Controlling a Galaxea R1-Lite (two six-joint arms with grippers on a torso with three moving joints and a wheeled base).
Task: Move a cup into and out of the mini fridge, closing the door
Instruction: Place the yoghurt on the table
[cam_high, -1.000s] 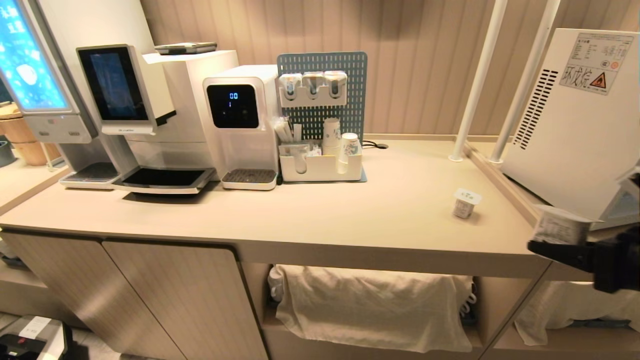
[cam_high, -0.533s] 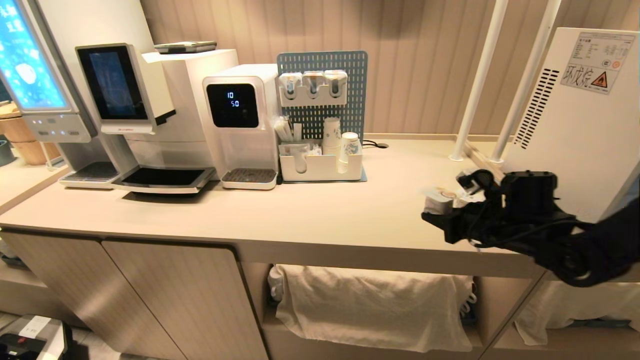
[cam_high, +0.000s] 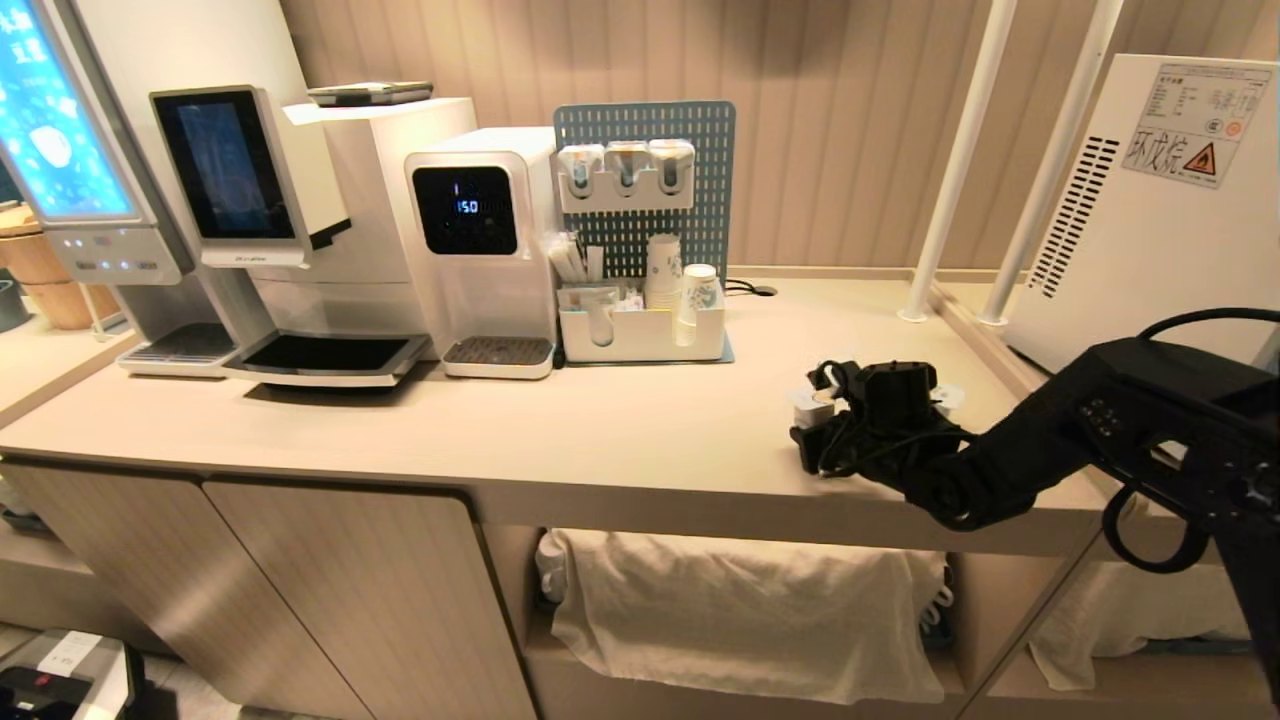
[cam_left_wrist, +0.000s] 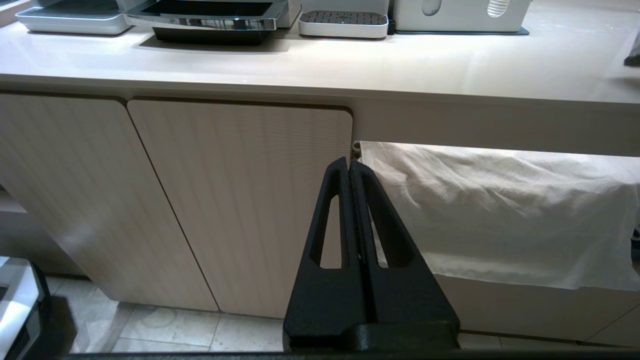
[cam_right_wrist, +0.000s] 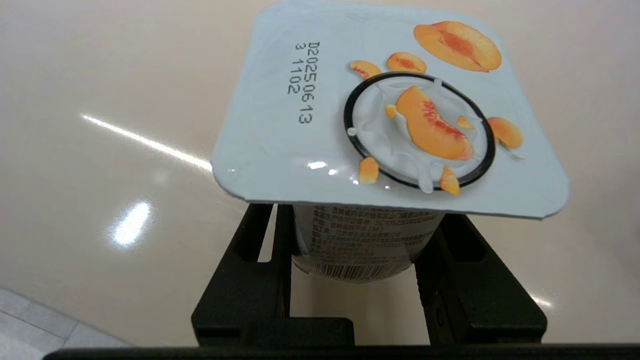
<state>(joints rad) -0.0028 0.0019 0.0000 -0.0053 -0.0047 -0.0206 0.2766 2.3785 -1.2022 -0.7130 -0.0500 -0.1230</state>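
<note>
The cup, now held low over the counter, will be let go by my right gripper on the beige counter (cam_high: 816, 456) (cam_right_wrist: 355, 270) near the front edge, above the hanging cloth.
The cup (cam_right_wrist: 390, 110) is a small white yogurt pot with a square lid printed with peach slices. My right gripper (cam_right_wrist: 357, 225) is shut on its body just below the lid. In the head view the right gripper (cam_high: 815, 432) reaches in from the right and holds the cup (cam_high: 812, 408) low over the beige counter (cam_high: 650, 420), near the front edge. The white mini fridge (cam_high: 1150, 230), with vent slots and a warning sticker, stands at the far right; its door is out of view. My left gripper (cam_left_wrist: 348, 162) is shut and empty, parked in front of the cabinet below the counter.
Coffee and water machines (cam_high: 480, 240) line the back left, beside a white organiser tray (cam_high: 640, 335) of paper cups under a blue pegboard. Two white poles (cam_high: 950, 170) rise at the back right. Another small white pot (cam_high: 945, 396) peeks out behind my right wrist. A cloth (cam_high: 740, 610) hangs under the counter.
My right arm has swung from the right edge leftward over the counter, carrying the cup, and now hides most of the pot that stands on the counter. The left arm is still.
</note>
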